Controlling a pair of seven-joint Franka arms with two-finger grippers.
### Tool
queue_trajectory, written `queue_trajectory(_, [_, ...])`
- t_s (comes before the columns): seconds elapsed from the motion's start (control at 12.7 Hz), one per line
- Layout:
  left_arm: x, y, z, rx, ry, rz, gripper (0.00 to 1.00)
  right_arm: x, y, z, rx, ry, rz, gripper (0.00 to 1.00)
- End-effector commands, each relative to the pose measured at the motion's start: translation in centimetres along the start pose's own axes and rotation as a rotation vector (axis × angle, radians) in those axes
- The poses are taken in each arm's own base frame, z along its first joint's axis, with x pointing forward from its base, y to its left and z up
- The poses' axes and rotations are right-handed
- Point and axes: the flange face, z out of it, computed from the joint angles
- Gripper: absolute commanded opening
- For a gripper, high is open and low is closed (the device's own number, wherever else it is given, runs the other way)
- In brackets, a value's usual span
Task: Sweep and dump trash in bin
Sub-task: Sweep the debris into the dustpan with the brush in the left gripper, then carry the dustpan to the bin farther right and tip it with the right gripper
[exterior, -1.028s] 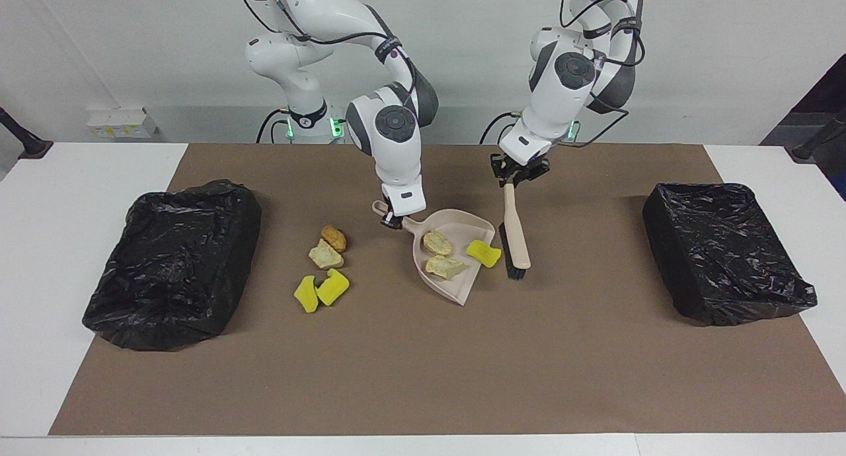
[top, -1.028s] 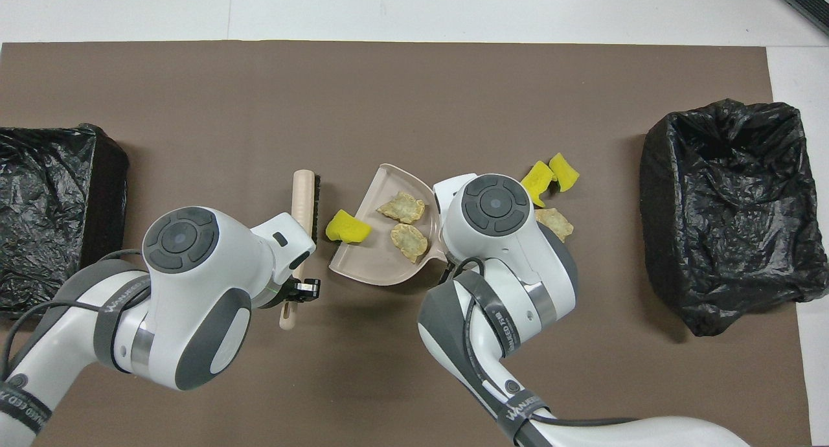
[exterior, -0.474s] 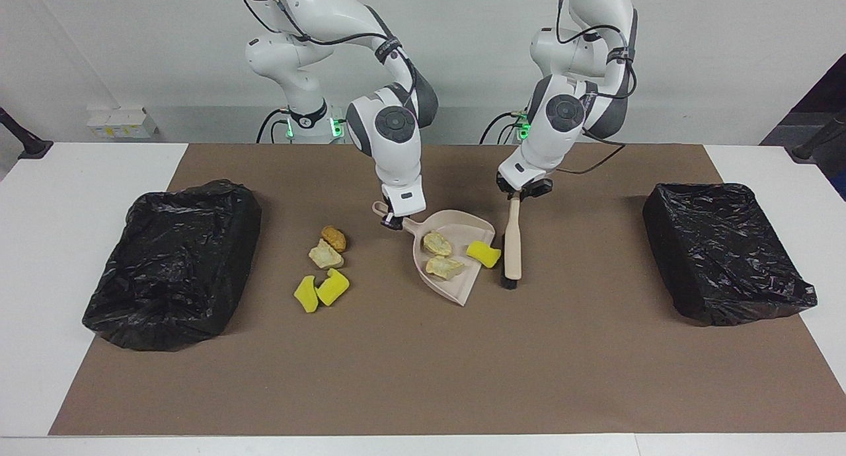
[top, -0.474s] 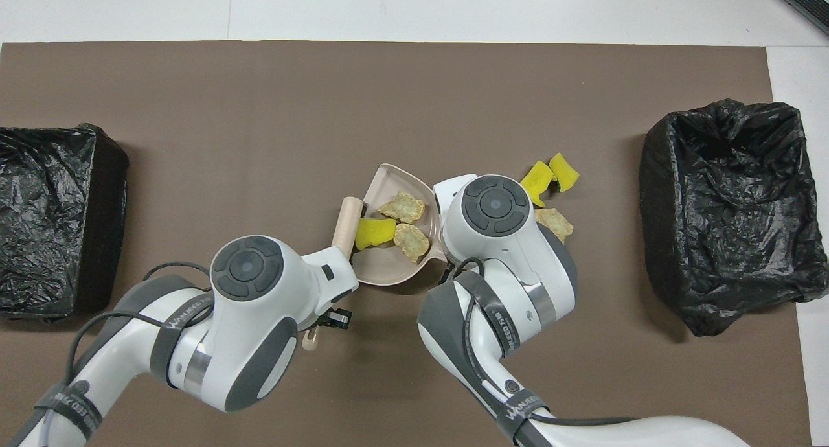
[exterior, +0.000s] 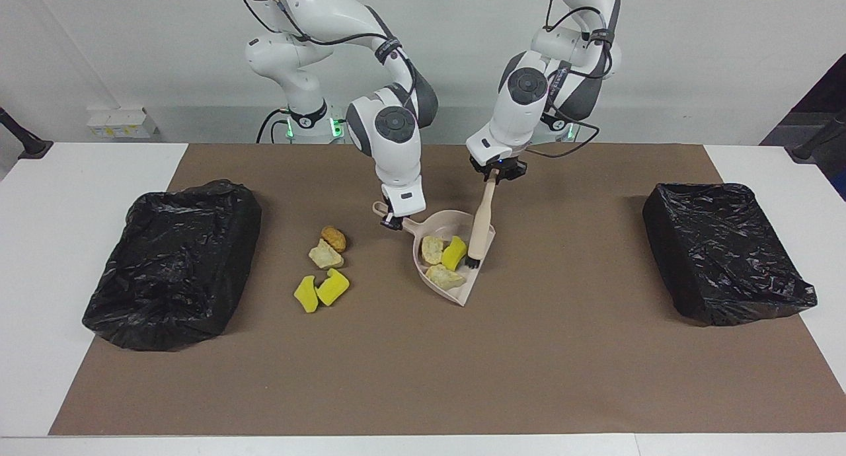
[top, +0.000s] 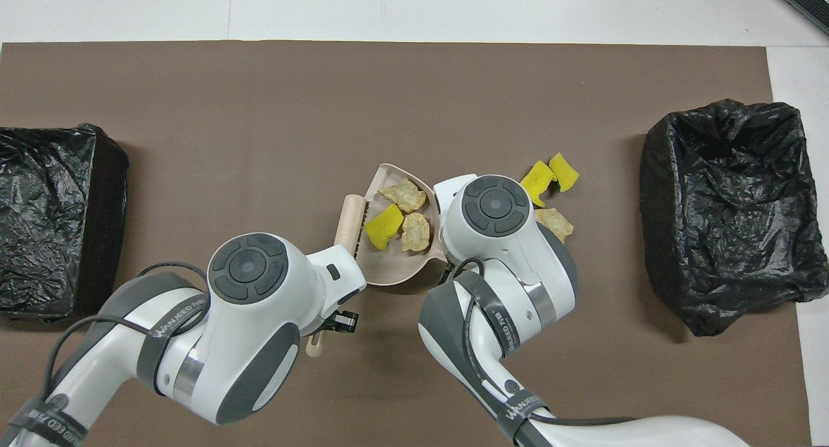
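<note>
The robot's left gripper needs to release the wooden brush on the bare brown mat (top: 411, 400) between the robot's arms, closer to the robot than the dustpan.
A beige dustpan (exterior: 444, 217) lies mid-table, its handle held by my right gripper (exterior: 391, 222), which is shut on it. Three pieces of trash sit inside the pan: a yellow chunk (exterior: 453, 252) (top: 383, 225) and two pale beige chunks (exterior: 432, 248) (exterior: 444, 276). My left gripper (exterior: 496, 173) (top: 333, 320) is shut on the handle of a wooden brush (exterior: 480, 223) (top: 350, 219). The brush tilts down, its black bristles resting in the pan beside the yellow chunk. Several more chunks lie on the mat toward the right arm's end: one orange-brown (exterior: 334, 238), one beige (exterior: 325, 254), two yellow (exterior: 305, 294) (exterior: 333, 286).
Two bins lined with black bags stand on the brown mat: one bin (exterior: 175, 264) at the right arm's end, the other bin (exterior: 724, 251) at the left arm's end. In the overhead view the right arm's wrist hides the dustpan handle.
My left gripper swung the brush toward the right arm's end, pushing the yellow chunk from the edge of the dustpan farther into it. The right gripper and pan stayed put.
</note>
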Motion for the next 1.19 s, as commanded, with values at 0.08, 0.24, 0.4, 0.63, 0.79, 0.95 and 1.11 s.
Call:
queue_trajectory(0.08, [-2.2,-0.6,-1.2,0.028,-0.030,-0.132,0.00,0.0,-0.1,0.4,-0.022,0.009,0.006,0.00])
queue_trajectory(0.24, [-3.7,-0.3,-0.5,0.037,-0.028,-0.209,0.00,0.0,0.0,0.3,-0.023,0.008,0.008,0.00])
queue_trajectory(0.4, [-5.6,0.6,0.7,0.041,-0.005,-0.273,0.00,-0.4,0.5,-0.8,-0.034,0.009,0.012,0.00])
queue_trajectory(0.63, [-9.0,3.1,3.2,0.042,0.037,-0.355,0.00,-3.2,2.4,-5.2,-0.065,0.023,0.019,0.00])
queue_trajectory(0.79, [-11.2,6.5,4.7,0.055,0.044,-0.360,0.00,-6.2,4.1,-8.7,-0.070,0.029,0.013,0.00])
queue_trajectory(0.95, [-13.9,10.6,6.5,0.041,0.082,-0.372,0.00,-9.4,5.9,-12.0,-0.072,0.037,0.031,0.00])
queue_trajectory(1.11, [-16.8,14.1,7.6,0.045,0.083,-0.334,0.00,-14.2,8.6,-15.5,-0.073,0.040,0.048,0.00])
